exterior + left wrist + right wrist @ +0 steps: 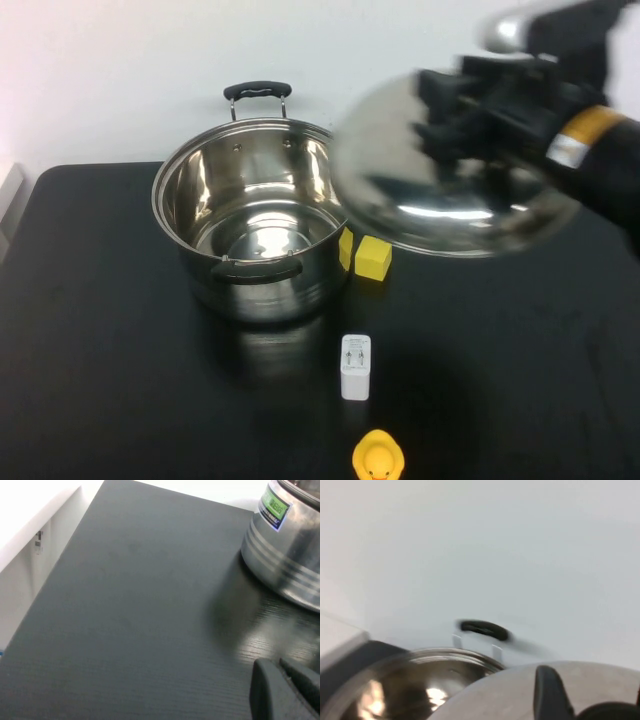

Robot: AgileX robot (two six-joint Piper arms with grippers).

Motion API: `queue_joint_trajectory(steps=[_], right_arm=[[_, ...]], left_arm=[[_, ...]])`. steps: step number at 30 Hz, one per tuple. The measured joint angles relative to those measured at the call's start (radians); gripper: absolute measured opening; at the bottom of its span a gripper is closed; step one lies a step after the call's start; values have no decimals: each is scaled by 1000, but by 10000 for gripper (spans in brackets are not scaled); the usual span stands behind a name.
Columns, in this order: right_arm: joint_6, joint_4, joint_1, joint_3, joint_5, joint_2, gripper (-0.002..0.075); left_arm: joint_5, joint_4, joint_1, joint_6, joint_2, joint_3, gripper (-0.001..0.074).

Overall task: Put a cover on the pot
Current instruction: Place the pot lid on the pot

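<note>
Next, I let go of the steel lid with my right gripper flat on the open pot's rim (257, 186), between its black handles.
An open steel pot (250, 225) with black handles stands on the black table at the middle back. My right gripper (470, 105) is shut on the knob of the round steel lid (440, 190) and holds it tilted in the air, up and to the right of the pot. In the right wrist view the lid (520, 690) fills the lower part, with one finger (547, 692) over it and the pot (420, 680) beyond. My left gripper (282, 672) is shut and empty, low over the table well in front of the pot, out of the high view (285, 545).
Two yellow blocks (368, 257) sit just right of the pot, under the lid. A white charger (355, 366) lies in front of the pot. A yellow rubber duck (378, 458) sits at the table's front edge. The table's left edge (60, 560) borders a white flat-topped surface.
</note>
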Motion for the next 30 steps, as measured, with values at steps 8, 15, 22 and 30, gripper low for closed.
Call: queue_joint_trajectory(steps=[8,15,22,30], right_arm=[[0,2,127,-353,97,256,333],[4,-2,190,-642,165,505,333],[-53,-2,198,-808,232,662,333],[-89,2,198,-839,239,685,333]], left_arm=[[0,0,0,0,0,0,-1],[0,0,0,0,0,0,-1],[0,0,0,0,0,0,-1],[0,0,0,0,0,0,-1]])
